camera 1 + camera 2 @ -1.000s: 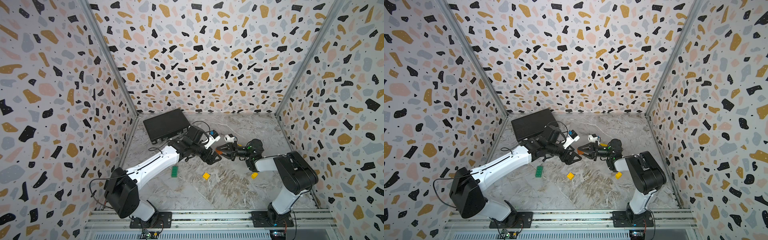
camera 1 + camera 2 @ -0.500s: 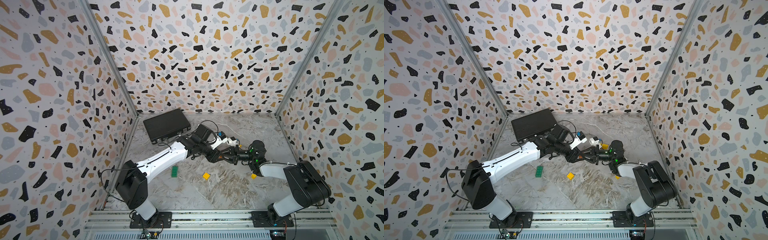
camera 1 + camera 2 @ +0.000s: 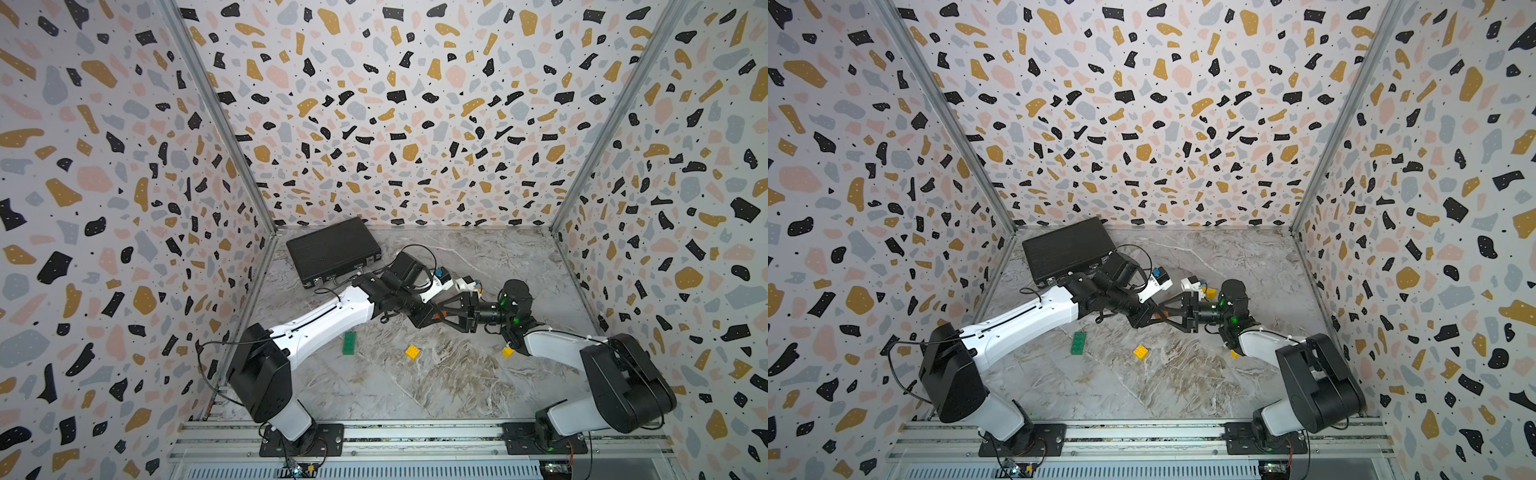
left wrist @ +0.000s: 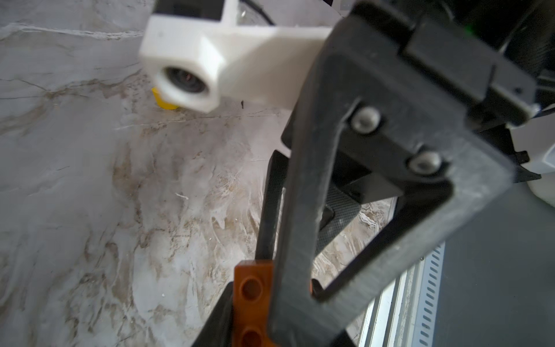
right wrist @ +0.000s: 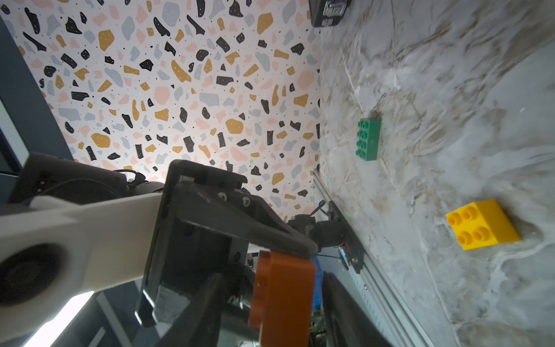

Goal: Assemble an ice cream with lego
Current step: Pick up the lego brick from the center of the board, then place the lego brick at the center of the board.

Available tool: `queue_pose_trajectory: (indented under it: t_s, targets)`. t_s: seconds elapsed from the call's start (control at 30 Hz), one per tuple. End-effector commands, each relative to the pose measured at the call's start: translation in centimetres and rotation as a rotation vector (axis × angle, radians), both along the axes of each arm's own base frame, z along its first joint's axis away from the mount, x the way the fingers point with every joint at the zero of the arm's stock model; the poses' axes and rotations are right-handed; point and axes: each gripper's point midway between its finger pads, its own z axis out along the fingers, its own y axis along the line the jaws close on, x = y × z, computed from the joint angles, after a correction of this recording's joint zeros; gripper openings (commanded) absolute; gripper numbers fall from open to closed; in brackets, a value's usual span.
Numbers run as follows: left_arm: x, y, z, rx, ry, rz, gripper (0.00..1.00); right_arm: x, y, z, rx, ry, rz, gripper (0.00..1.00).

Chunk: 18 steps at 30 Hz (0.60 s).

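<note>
The robot's left gripper should set the orange-brown lego brick down on the table (image 3: 391,342) next to the square yellow brick, toward the green brick.
An orange-brown lego brick (image 5: 282,300) hangs above mid-table where both grippers meet. My left gripper (image 4: 255,315) is shut on it (image 4: 253,300). My right gripper (image 5: 270,306) is open, with a gap between the brick and each of its fingers. In both top views the two grippers overlap tip to tip (image 3: 436,316) (image 3: 1158,316). On the table lie a long green brick (image 3: 349,343) (image 5: 368,139), a square yellow brick (image 3: 412,352) (image 5: 483,223) and a small yellow piece (image 3: 508,352) by the right arm. The ice cream is out of view.
A black case (image 3: 332,251) lies at the back left corner. Another yellow piece (image 3: 1212,293) sits behind the right wrist. Patterned walls close in three sides, and a metal rail (image 3: 415,436) runs along the front edge.
The left arm reached right to the right gripper and its jaws closed on the orange-brown brick. The right gripper's jaws then opened off the brick.
</note>
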Motion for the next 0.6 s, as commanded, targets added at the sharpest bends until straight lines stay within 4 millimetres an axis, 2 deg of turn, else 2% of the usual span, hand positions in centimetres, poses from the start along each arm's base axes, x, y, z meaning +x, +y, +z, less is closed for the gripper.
queue_pose_trajectory:
  t_s: [0.0,0.1,0.2,0.37,0.47,0.57]
  targets:
    - [0.9,1.3,0.6,-0.016,-0.037,0.126,0.00,0.5,-1.6,-1.1,-0.210,-0.098,-0.084,0.70]
    - [2.1,3.3,-1.0,0.028,-0.051,0.285,0.00,0.4,-3.5,-0.8,-0.382,-0.166,-0.149,0.77]
    - [3.4,6.5,-3.0,0.098,-0.071,0.479,0.00,0.9,-6.1,-0.9,-0.563,-0.228,-0.245,0.79]
    - [4.0,9.7,-7.0,0.097,-0.053,0.688,0.00,2.7,-10.3,-4.2,-0.818,-0.261,-0.425,0.78]
    - [4.0,10.6,-9.6,0.077,-0.049,0.756,0.00,3.5,-10.6,-6.4,-0.853,-0.252,-0.457,0.78]
    - [4.0,11.0,-11.7,0.075,-0.043,0.781,0.00,3.9,-10.2,-7.5,-0.893,-0.275,-0.435,0.77]
